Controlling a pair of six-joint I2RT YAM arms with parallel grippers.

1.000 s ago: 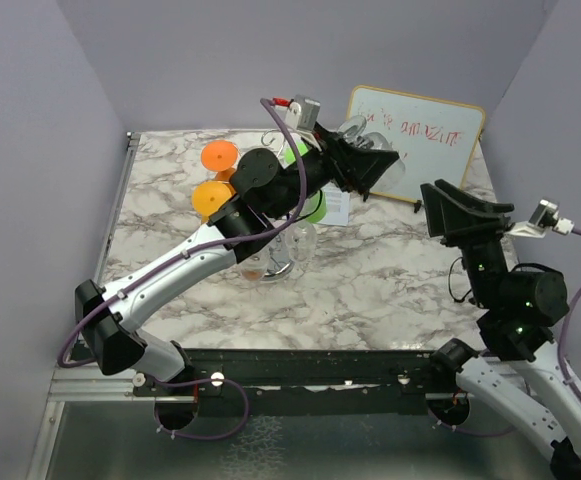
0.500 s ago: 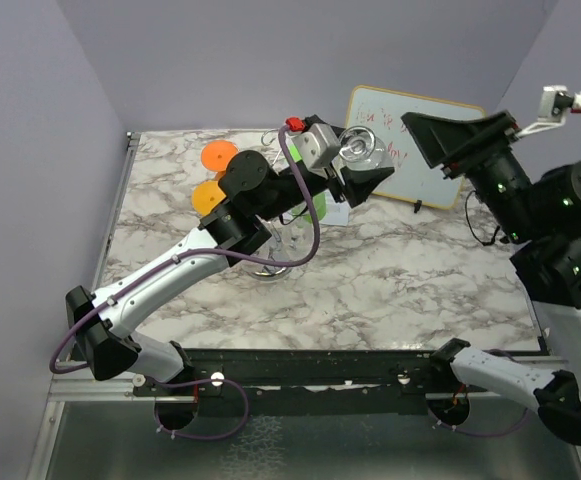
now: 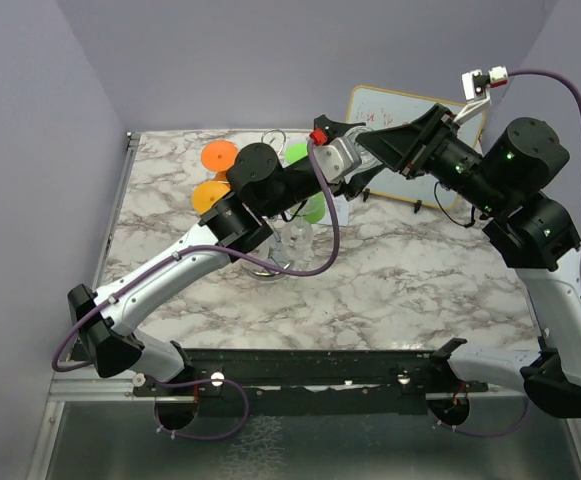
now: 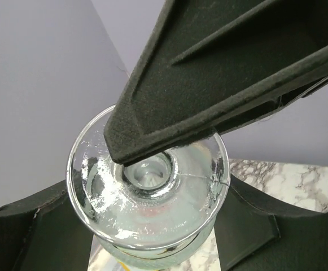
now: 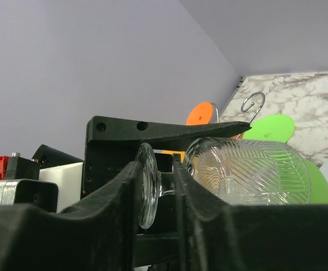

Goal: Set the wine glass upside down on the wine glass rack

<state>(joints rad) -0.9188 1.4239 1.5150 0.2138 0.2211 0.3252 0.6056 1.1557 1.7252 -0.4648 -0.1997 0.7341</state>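
Note:
I should hold the wine glass with my right gripper and take the foot's edge point(image 5: 146, 151) with my left gripper, because my left gripper's fingers reach from the foot to the bowl and block the stem.
The clear ribbed wine glass point(image 3: 360, 166) lies on its side in the air, held by my left gripper point(image 3: 354, 172), which is closed on its wide bowl point(image 4: 152, 209). My right gripper point(image 5: 159, 186) has its jaws narrowly apart astride the foot point(image 5: 147, 180) and short stem, with a slim gap still showing; the bowl point(image 5: 248, 169) lies to the right of them. One of its fingers point(image 4: 220, 73) overlaps the foot's underside. The chrome wine glass rack point(image 3: 270, 268) stands below the left arm, one loop point(image 5: 254, 103) showing.
Orange point(image 3: 220, 156) and green point(image 3: 296, 152) glass feet sit at the top of the rack, and a clear glass point(image 3: 296, 240) hangs there. A whiteboard point(image 3: 372, 104) leans at the back right. A paper sheet point(image 3: 338, 210) lies by the rack.
My right arm has swung up and left from the right side until its jaws reach the glass foot. My left arm has kept the glass raised, shifting it slightly.

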